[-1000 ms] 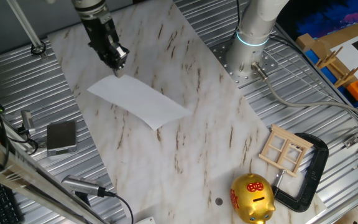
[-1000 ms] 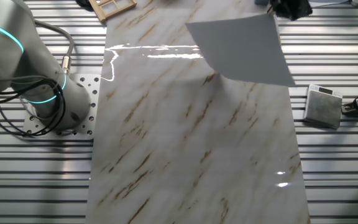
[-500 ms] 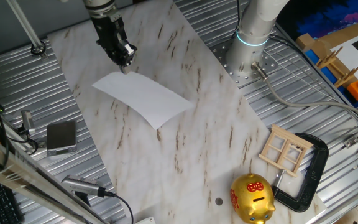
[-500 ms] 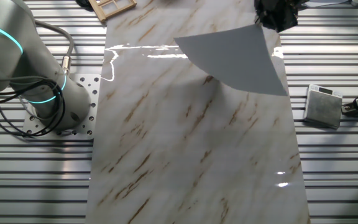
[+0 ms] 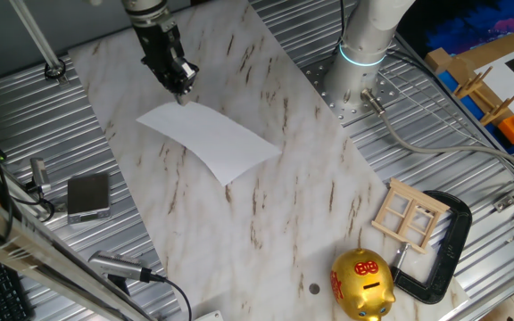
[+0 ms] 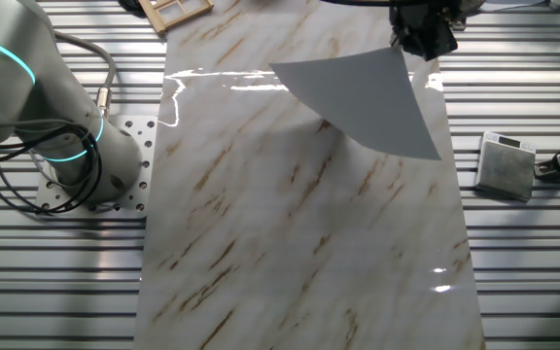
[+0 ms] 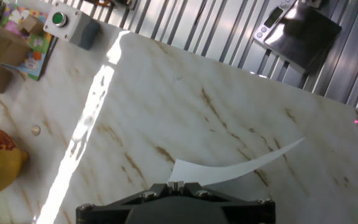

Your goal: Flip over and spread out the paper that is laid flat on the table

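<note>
My gripper needs to let go of the paper flat on the open marble table (image 5: 201, 178) (image 7: 232, 148) across from the small grey box.
The paper (image 5: 211, 137) is a plain white sheet, lifted off the marble table (image 5: 293, 205) and curving as it hangs. My gripper (image 5: 183, 94) is shut on its far corner and holds it above the table. In the other fixed view the gripper (image 6: 418, 54) pinches the sheet's (image 6: 363, 99) top right corner, and the sheet slopes down over the table (image 6: 290, 243). In the hand view the paper (image 7: 241, 167) curls out from between my shut fingers (image 7: 176, 185), seen edge-on.
A small grey box (image 5: 88, 195) sits on the ribbed metal left of the table. A gold piggy bank (image 5: 361, 283), a wooden frame (image 5: 409, 214) and a black clamp (image 5: 444, 250) lie at the near right. The arm's base (image 5: 361, 53) stands at the back right.
My gripper has moved a little to the right and up with the paper's corner in it. The sheet has swung along with it and tilted more.
</note>
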Motion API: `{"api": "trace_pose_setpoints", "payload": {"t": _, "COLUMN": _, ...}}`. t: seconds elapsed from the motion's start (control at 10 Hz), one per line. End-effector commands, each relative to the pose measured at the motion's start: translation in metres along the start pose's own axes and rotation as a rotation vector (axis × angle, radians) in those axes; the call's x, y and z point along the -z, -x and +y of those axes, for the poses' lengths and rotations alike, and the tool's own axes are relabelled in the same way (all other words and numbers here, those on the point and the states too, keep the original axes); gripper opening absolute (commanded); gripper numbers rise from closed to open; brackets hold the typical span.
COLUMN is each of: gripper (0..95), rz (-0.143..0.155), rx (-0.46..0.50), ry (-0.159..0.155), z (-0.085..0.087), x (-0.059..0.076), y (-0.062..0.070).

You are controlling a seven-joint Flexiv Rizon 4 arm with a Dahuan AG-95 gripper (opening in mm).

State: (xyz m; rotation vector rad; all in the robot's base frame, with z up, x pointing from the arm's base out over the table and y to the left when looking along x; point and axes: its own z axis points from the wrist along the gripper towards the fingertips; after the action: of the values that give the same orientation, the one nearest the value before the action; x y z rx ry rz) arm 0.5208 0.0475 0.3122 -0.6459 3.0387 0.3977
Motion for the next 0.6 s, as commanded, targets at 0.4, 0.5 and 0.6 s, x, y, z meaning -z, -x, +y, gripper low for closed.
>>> {"api": "trace_pose_setpoints", "payload": {"t": 0.4, "gripper": 0.0, "rz": 0.002, "rx": 0.023, "ry": -0.002, "z": -0.0043, "x": -0.0063, "y": -0.0046}}
{"api": "trace_pose_setpoints", "payload": {"t": 0.5, "gripper": 0.0, "rz": 0.004, "rx": 0.039, "ry": -0.002, "z": -0.0059, "x": -0.0086, "y": -0.0060}}
{"api": "trace_pose_setpoints", "payload": {"t": 0.6, "gripper": 0.0, "rz": 0.004, "rx": 0.047, "ry": -0.003, "z": -0.0075, "x": -0.0110, "y": -0.0073}}
